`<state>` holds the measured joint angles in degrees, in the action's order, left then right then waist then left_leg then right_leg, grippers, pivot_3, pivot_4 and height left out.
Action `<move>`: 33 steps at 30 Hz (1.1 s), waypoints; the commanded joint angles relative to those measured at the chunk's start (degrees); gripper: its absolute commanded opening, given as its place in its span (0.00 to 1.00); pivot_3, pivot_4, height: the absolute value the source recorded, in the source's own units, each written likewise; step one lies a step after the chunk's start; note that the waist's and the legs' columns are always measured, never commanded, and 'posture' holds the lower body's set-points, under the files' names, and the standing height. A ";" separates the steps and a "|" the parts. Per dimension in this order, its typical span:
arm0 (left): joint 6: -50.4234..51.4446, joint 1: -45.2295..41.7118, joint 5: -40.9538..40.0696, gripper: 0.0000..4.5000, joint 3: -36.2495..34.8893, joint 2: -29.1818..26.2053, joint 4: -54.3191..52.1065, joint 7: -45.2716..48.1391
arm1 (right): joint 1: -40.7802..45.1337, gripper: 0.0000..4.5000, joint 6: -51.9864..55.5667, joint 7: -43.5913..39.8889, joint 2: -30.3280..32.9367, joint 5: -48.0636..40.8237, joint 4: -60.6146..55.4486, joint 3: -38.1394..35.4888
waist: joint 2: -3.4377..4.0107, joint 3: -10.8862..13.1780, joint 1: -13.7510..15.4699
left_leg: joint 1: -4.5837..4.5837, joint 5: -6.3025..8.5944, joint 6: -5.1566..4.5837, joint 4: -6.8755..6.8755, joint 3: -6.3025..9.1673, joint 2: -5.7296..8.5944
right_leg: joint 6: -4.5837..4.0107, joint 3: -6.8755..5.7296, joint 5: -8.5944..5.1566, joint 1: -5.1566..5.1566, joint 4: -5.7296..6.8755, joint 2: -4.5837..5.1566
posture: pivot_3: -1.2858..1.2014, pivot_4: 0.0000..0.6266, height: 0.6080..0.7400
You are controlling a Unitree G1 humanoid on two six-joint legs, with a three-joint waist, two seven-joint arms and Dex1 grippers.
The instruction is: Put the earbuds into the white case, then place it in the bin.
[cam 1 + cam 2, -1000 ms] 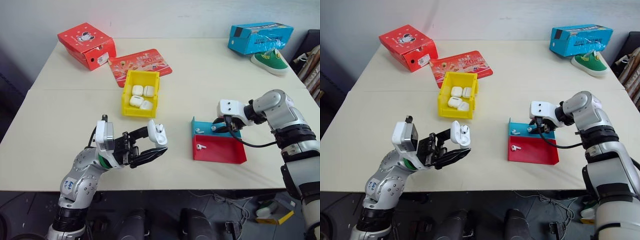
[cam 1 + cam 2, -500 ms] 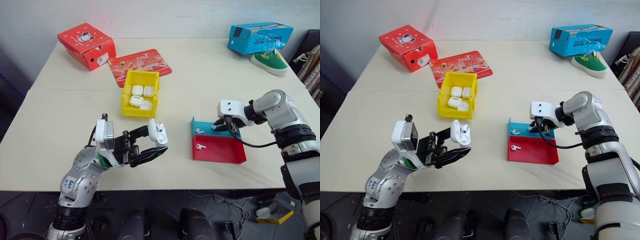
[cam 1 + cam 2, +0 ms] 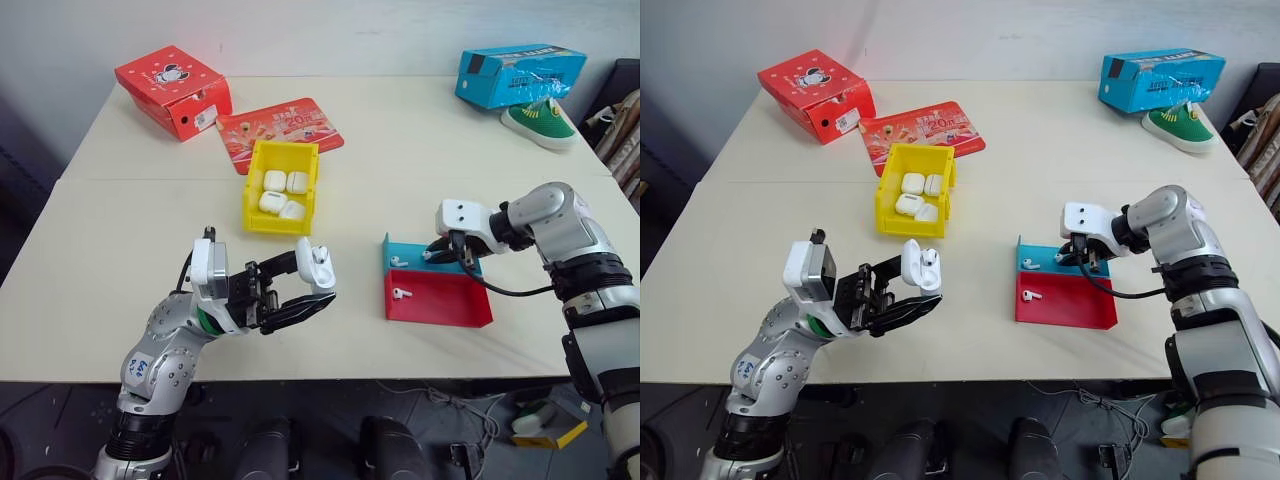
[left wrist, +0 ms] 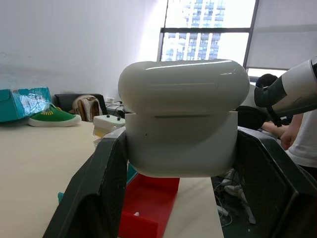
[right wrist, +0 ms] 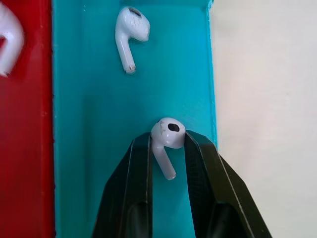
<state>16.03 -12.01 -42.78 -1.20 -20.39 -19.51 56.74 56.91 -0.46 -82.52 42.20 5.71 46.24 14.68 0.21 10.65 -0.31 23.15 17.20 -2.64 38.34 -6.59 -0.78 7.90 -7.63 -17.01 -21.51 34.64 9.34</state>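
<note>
My right gripper will let go of the earbud inside the open white case (image 3: 322,256) that my left gripper holds above the table.
My left gripper (image 3: 303,284) is shut on the white case (image 3: 318,266) and holds it above the table's front left, lid flipped up. In the left wrist view the case (image 4: 182,119) sits clamped between both black fingers. My right gripper (image 3: 441,252) reaches down into the blue half of a blue-and-red tray (image 3: 455,308). Its fingers (image 5: 198,163) are shut on one earbud (image 5: 168,132). A second earbud (image 5: 130,29) lies loose in the blue half and a third (image 3: 402,294) in the red half. The yellow bin (image 3: 268,226) stands mid-table and holds several white cases.
A red cardboard box (image 3: 172,90) and a flat red packet (image 3: 280,128) lie at the back left. A blue box (image 3: 520,75) and a green shoe (image 3: 540,122) are at the back right. Bare table lies between the bin and the tray.
The right gripper's fingers have closed onto the earbud in the tray's blue half. The left gripper and its case have stayed put.
</note>
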 commanded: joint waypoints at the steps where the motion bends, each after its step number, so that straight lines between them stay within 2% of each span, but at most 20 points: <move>1: -0.57 -1.27 -1.63 0.62 -0.72 0.59 -1.13 -0.02 | -0.81 0.11 9.58 -4.60 1.54 -17.04 -10.31 -13.94 | 0.05 0.04 0.14 | 0.01 0.00 0.00 0.00 0.00 0.00 | 0.00 0.00 0.00 0.00 -0.01 0.00 | 0.52 0.24 1.00; 3: -0.19 -2.00 -2.35 0.62 -0.93 1.13 -0.55 -0.20 | -3.17 0.11 22.18 -2.54 0.92 -26.14 -18.29 -20.35 | 0.05 0.04 0.29 | 0.02 0.00 0.00 0.00 0.04 -0.01 | 0.00 -0.03 0.00 0.00 0.00 0.00 | 0.52 0.24 1.00; 5: -0.50 -2.71 -2.15 0.62 -0.97 1.59 0.22 -0.19 | -6.45 0.11 33.79 0.78 0.04 -33.12 -29.28 -22.91 | 0.05 0.03 0.32 | 0.02 0.00 0.00 0.01 0.11 -0.01 | 0.00 -0.05 0.00 0.01 0.02 0.01 | 0.52 0.24 1.00; 8: -1.61 -5.04 -1.24 0.62 -0.86 3.72 2.33 -1.19 | -9.96 0.11 51.32 11.63 -5.39 -49.00 -46.02 -28.68 | 0.05 0.03 0.27 | 0.03 0.00 0.00 0.01 0.16 -0.01 | 0.00 -0.07 0.00 0.03 0.03 0.03 | 0.52 0.24 1.00; 12: -2.62 -7.26 0.17 0.62 0.01 5.01 4.50 -0.59 | -12.46 0.11 63.48 25.75 -12.33 -65.37 -58.04 -33.65 | 0.05 0.03 0.17 | 0.03 -0.01 0.02 0.01 0.17 -0.03 | -0.01 -0.06 0.00 -0.01 0.12 0.03 | 0.52 0.24 1.00; 17: -3.35 -9.19 1.11 0.62 0.76 5.69 6.49 0.01 | -15.47 0.11 65.80 36.78 -16.96 -75.02 -65.54 -33.15 | 0.04 0.03 0.41 | 0.05 0.01 0.00 -0.02 0.17 0.05 | -0.02 -0.05 0.00 -0.02 0.10 0.04 | 0.52 0.24 1.00; 22: -3.86 -9.85 1.74 0.62 1.06 6.37 7.07 0.06 | -18.76 0.11 64.58 40.40 -17.61 -78.37 -69.32 -30.34 | 0.05 0.03 0.25 | 0.07 0.03 -0.06 -0.04 0.12 0.09 | -0.01 -0.01 0.00 -0.06 0.09 0.05 | 0.52 0.24 1.00; 26: -4.41 -9.71 2.12 0.62 1.40 6.71 7.11 0.08 | -20.37 0.11 62.49 41.81 -18.08 -78.30 -70.32 -28.32 | 0.04 0.03 0.12 | 0.06 0.03 -0.06 -0.05 0.07 0.07 | -0.01 0.01 0.00 -0.08 0.10 0.03 | 0.52 0.24 1.00; 33: -4.89 -9.86 2.29 0.62 1.48 7.20 7.09 -0.34 | -22.57 0.11 57.81 39.55 -16.76 -73.37 -70.34 -23.82 | 0.04 0.03 0.20 | 0.06 0.03 -0.07 -0.05 0.05 0.07 | -0.01 0.03 0.00 -0.09 0.10 0.02 | 0.52 0.24 1.00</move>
<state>12.01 -21.37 -40.24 0.43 -13.61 -10.79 56.40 34.25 59.01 -42.05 24.70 -68.03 -22.46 -9.37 0.26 10.69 -0.11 23.21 17.23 -2.71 38.29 -6.53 -0.72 7.89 -7.61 -17.02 -21.59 34.74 9.36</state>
